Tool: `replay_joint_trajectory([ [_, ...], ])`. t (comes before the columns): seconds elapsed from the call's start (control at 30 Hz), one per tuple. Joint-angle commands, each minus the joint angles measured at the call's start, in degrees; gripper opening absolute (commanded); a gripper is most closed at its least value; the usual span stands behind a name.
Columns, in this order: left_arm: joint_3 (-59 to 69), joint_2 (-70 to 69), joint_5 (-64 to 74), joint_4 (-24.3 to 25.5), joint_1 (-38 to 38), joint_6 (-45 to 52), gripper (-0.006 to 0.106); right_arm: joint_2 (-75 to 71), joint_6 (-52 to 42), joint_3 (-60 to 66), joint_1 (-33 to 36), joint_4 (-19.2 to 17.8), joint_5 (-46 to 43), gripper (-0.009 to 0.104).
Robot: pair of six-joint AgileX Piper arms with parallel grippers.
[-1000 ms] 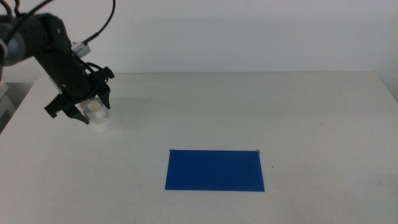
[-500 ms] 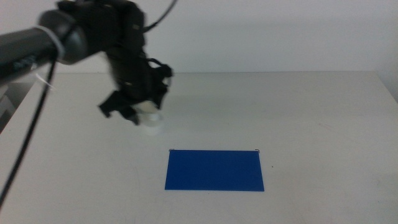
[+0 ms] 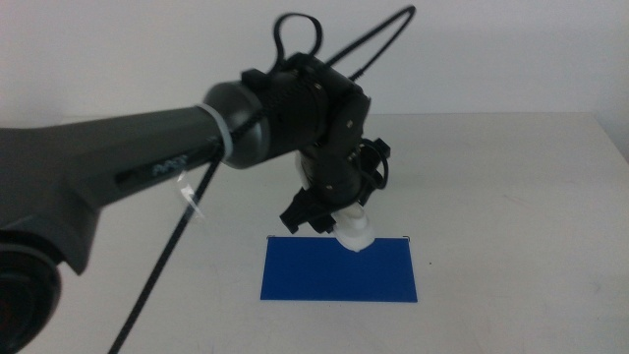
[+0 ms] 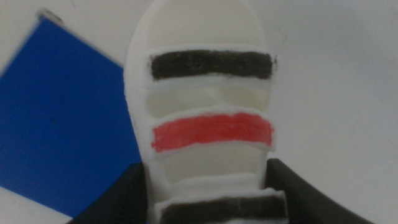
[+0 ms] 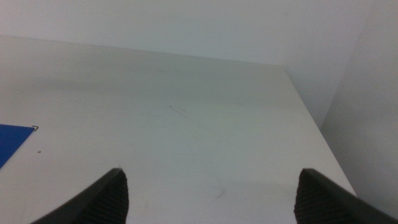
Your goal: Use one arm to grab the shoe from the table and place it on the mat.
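The white shoe will be released by my left gripper around the middle of the dark blue mat (image 3: 342,261), a little toward the mat's far edge. The shoe is now held at that far edge.
My left arm (image 3: 147,162) reaches in from the left across the white table (image 3: 511,177). Its gripper (image 3: 329,211) is shut on the white shoe (image 3: 353,229) and holds it at the far edge of the dark blue mat (image 3: 339,269), toe pointing to the back. In the left wrist view the shoe (image 4: 208,124) fills the middle, with black and red straps, clamped between the two dark jaws; the mat (image 4: 56,124) lies beside and under it. My right gripper (image 5: 211,193) is open and empty, off to the right, out of the middle view.
The table's right edge (image 5: 311,118) runs close by the right gripper. A corner of the mat (image 5: 12,143) shows in the right wrist view. Thin black cables (image 3: 324,39) loop above the left arm.
My left arm has carried the shoe from the table's far left to the right and toward the front, up to the mat's far edge. The mat has not moved.
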Motion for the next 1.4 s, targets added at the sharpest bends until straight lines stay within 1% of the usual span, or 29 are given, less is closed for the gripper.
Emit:
replay_joint_trajectory([
  [0.0, -2.45, -2.87, -1.82, 1.25, -0.67, -0.75, -0.001, 0.21, -0.59, 0.29, -0.1, -0.46, -4.19, 0.078],
  [0.3, -2.98, -2.74, -1.47, 1.8, -0.93, -0.98, -0.001, 0.21, -0.59, 0.29, -0.1, -0.46, -4.19, 0.078],
  [0.4, -5.0, -1.76, -0.47, 0.81, -1.33, -0.98, -0.001, 0.21, -0.59, 0.29, -0.1, -0.46, -4.19, 0.078],
  [0.53, -10.47, 0.97, 5.5, 0.82, -2.24, -0.98, -0.001, 0.21, -0.59, 0.29, -0.1, -0.46, -4.19, 0.078],
  [0.67, -16.05, 4.22, 12.84, -0.53, -2.68, -2.72, -0.001, 0.21, -0.59, 0.29, -0.1, -0.46, -4.19, 0.078],
  [0.77, -17.33, 5.36, 17.21, -0.66, -3.0, -9.94, -0.001, 0.21, -0.59, 0.29, -0.1, -0.46, -4.19, 0.078],
  [1.0, -17.33, 5.5, 22.37, -0.03, -3.0, -38.41, -0.001, 0.21, -0.59, 0.29, -0.1, -0.46, -4.19, 0.078],
  [1.03, -17.33, 5.53, 22.38, -0.03, -3.0, -41.34, -0.001, 0.21, -0.59, 0.29, -0.1, -0.46, -4.19, 0.078],
  [1.37, -17.33, 7.02, 22.16, 1.37, -2.84, -41.28, -0.001, 0.21, -0.59, 0.29, -0.1, -0.46, -4.19, 0.078],
])
